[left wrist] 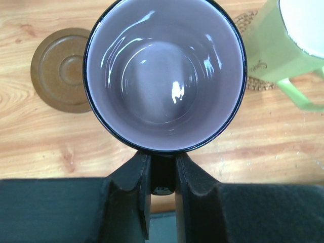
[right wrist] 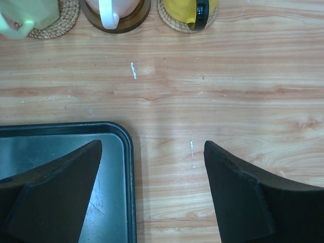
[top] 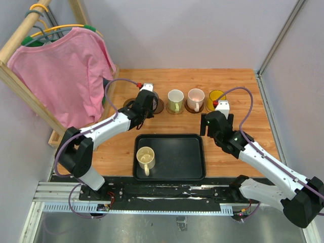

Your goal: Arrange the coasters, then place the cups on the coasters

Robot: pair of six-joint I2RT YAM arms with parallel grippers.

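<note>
The purple-grey cup will go down on the dark coaster (top: 158, 104) beside the green-handled cup, set there by my left gripper.
My left gripper (left wrist: 163, 162) is shut on the dark handle of the purple-grey cup (left wrist: 164, 73), which is held upright in the air near an empty dark brown coaster (left wrist: 61, 69). From above, the left gripper (top: 147, 99) covers that cup, and a dark coaster edge (top: 159, 108) shows beside it. The green-handled cup (top: 175, 101), the pinkish cup (top: 195, 99) and the yellow cup (top: 216, 99) stand in a row on coasters. A cream cup (top: 146, 158) sits in the black tray (top: 172, 174). My right gripper (right wrist: 152, 147) hangs open over the tray's corner, holding nothing.
A wooden rack with a pink shirt (top: 66, 76) fills the back left. Grey walls close in the table at the back and right. In the right wrist view, the tray rim (right wrist: 130, 152) lies under the gripper, with bare wood up to the cup row.
</note>
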